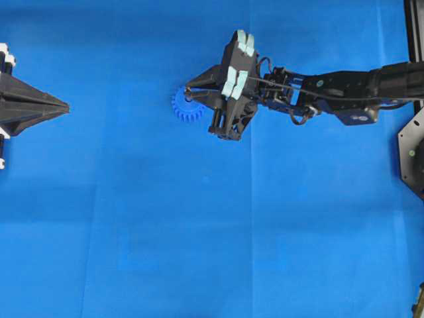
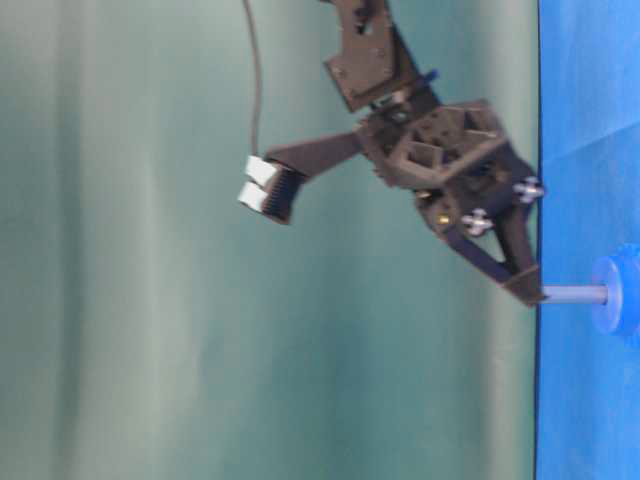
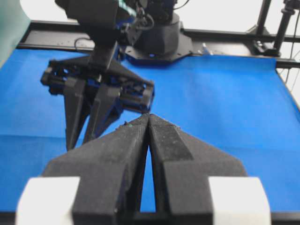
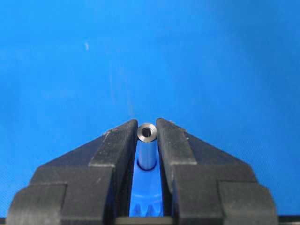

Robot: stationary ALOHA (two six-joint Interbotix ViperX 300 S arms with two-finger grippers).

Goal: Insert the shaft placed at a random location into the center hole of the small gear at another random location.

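Note:
Next, my right gripper pushes the shaft down into the small gear's centre hole (image 1: 189, 104), in the middle of the small gear's ring of teeth.
The small gear (image 1: 187, 107) lies flat on the blue mat, left of centre at the back. The shaft (image 4: 146, 152), a silver-grey pin, stands upright on the gear (image 4: 146, 197). Its lower end sits in the centre hole of the hub, which it hides. My right gripper (image 4: 146, 130) is shut on the shaft's top end, one finger on each side. From table level the shaft (image 2: 575, 294) runs from the fingertips (image 2: 527, 287) to the gear (image 2: 618, 297). At the far left edge my left gripper (image 1: 65, 106) is shut, with nothing between its jaws (image 3: 149, 117).
The right arm (image 1: 331, 89) reaches in from the right edge across the back of the mat. In the left wrist view its gripper (image 3: 89, 110) hangs ahead of my left fingers. Black frame parts (image 1: 412, 142) line the right side.

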